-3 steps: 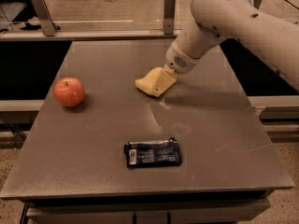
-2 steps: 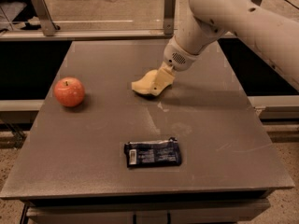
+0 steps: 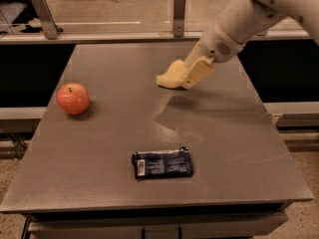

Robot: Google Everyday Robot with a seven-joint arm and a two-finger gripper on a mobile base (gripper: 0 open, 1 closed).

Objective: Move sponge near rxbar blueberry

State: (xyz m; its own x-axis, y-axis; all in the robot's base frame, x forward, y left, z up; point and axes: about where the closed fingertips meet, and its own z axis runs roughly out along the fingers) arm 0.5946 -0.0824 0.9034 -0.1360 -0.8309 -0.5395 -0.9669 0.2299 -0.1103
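Next, my gripper lets go of the sponge on the table [image 3: 183,128] just behind the rxbar blueberry, toward the end opposite its white label.
The pale yellow sponge [image 3: 167,77] is held in my gripper [image 3: 188,78], which is shut on its right side. The cream fingers [image 3: 199,69] come down from the upper right. The sponge hangs a little above the far middle of the grey table [image 3: 99,148] and casts a shadow on the surface below it. The rxbar blueberry [image 3: 162,164], a dark glossy wrapper with a white label patch at its left end, lies flat near the table's front middle, well in front of the sponge.
A red apple [image 3: 73,98] sits on the table's left side. A railing with metal posts [image 3: 179,13] runs behind the far edge. My arm [image 3: 249,19] reaches in from the upper right.
My gripper has lifted the sponge off the table. The sponge had slid slightly left before that, and its shadow now lies apart from it. The apple and the bar have not moved.
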